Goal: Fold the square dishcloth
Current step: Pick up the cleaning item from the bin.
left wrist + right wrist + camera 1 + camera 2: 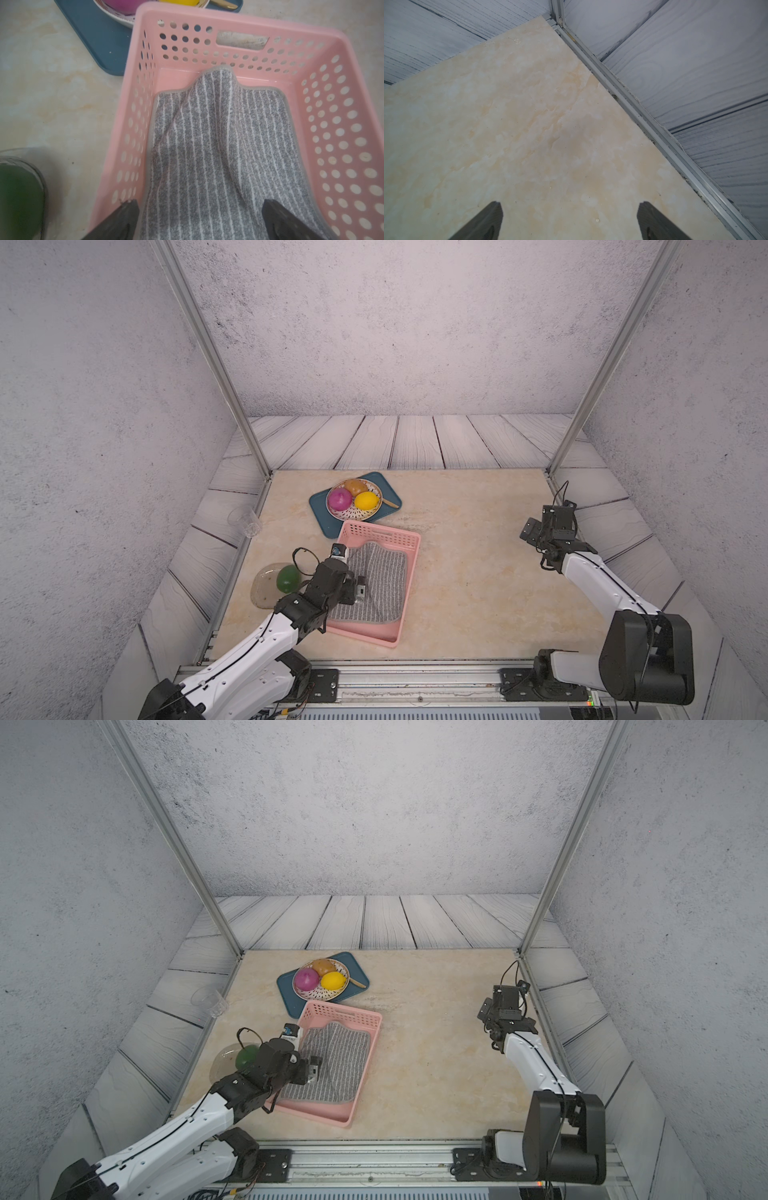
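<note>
The square dishcloth is lying rumpled in the pink basket, so next my left gripper pinches its raised fold (231, 148) and lifts it out onto open tabletop before folding it.
The square dishcloth (380, 578) (345, 1058) (218, 145), grey with thin white stripes and a grey hem, lies rumpled in the pink basket (409, 589) (368, 1065) (332, 124). A raised fold runs along its middle and its far corners lie flat, short of the far wall. My left gripper (358, 593) (312, 1071) (200, 204) is open, its fingers spread over the cloth's near part inside the basket, nothing pinched between them. My right gripper (530, 533) (485, 1011) (570, 204) is open and empty, high over bare table near the right rail.
A blue tray (322, 516) behind the basket carries a plate (349, 512) of pink, yellow and brown fruit. A clear bowl with a green fruit (287, 578) sits left of the basket by my left wrist. A clear cup (246, 521) lies beyond the left rail.
</note>
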`<action>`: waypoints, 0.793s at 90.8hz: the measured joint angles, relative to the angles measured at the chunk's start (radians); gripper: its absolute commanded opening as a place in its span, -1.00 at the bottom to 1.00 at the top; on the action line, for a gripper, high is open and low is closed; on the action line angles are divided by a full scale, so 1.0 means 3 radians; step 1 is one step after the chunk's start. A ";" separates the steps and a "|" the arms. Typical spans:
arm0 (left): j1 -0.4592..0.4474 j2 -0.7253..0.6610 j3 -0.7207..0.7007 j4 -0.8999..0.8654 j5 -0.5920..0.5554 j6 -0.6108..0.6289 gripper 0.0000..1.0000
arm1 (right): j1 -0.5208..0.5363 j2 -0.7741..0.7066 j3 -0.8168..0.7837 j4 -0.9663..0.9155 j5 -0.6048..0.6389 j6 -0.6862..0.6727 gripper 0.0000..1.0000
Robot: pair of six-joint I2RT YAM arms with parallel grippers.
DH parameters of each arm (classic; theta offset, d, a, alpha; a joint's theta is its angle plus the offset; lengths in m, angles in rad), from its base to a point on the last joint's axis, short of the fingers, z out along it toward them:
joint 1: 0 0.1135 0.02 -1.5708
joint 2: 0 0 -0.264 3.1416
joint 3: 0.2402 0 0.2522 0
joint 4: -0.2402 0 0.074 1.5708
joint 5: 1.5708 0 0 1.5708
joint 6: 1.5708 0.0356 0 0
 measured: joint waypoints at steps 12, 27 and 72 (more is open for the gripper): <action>-0.0117 0.0225 0.0022 -0.0070 -0.0028 -0.0079 1.00 | 0.0000 0.0000 0.0000 0.0000 0.0017 0.0000 0.99; -0.0226 0.0464 0.0041 -0.0076 -0.0064 -0.0193 1.00 | 0.0000 -0.0004 -0.0013 0.0000 0.0060 0.0001 0.99; -0.0285 0.0988 0.0175 -0.0041 -0.0219 -0.0359 1.00 | 0.0000 -0.0125 -0.0053 0.0000 0.0109 0.0025 0.99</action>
